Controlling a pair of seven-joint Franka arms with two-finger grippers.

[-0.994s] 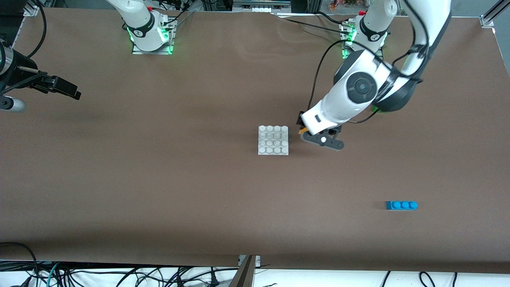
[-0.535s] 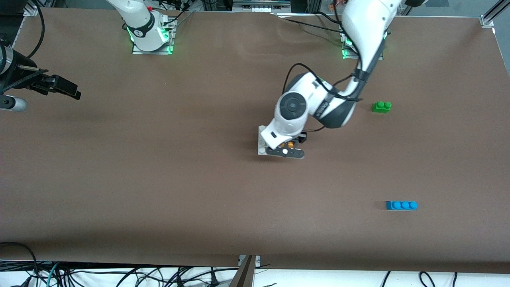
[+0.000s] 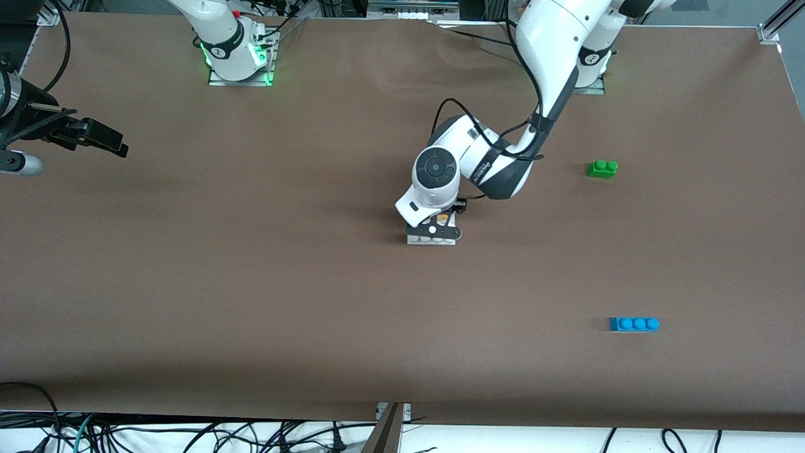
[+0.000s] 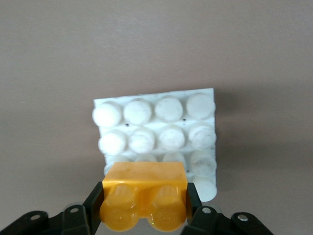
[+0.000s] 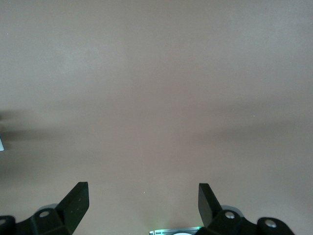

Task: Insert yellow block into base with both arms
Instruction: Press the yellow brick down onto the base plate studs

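Note:
I should release the yellow block from my left gripper on the middle studs (image 3: 434,218) (image 4: 161,177) in the half of the white base nearer to me.
My left gripper (image 3: 442,221) is shut on the yellow block (image 3: 443,218), a small orange-yellow two-stud brick, and holds it just over the white studded base (image 3: 430,240) in the middle of the table. In the left wrist view the block (image 4: 145,193) sits between the black fingers (image 4: 93,200), over the edge of the base (image 4: 154,122). My right gripper (image 5: 143,205) is open and empty over bare table; in the front view it is up at the right arm's end of the table (image 3: 94,135), where the right arm waits.
A green two-stud brick (image 3: 602,168) lies toward the left arm's end of the table. A longer blue three-stud brick (image 3: 634,324) lies nearer the front camera at that same end. Brown table cover lies all around the base.
My left arm has carried the yellow block from beside the base to over it. The green brick, hidden by the arm at first, now shows. The right arm has not moved.

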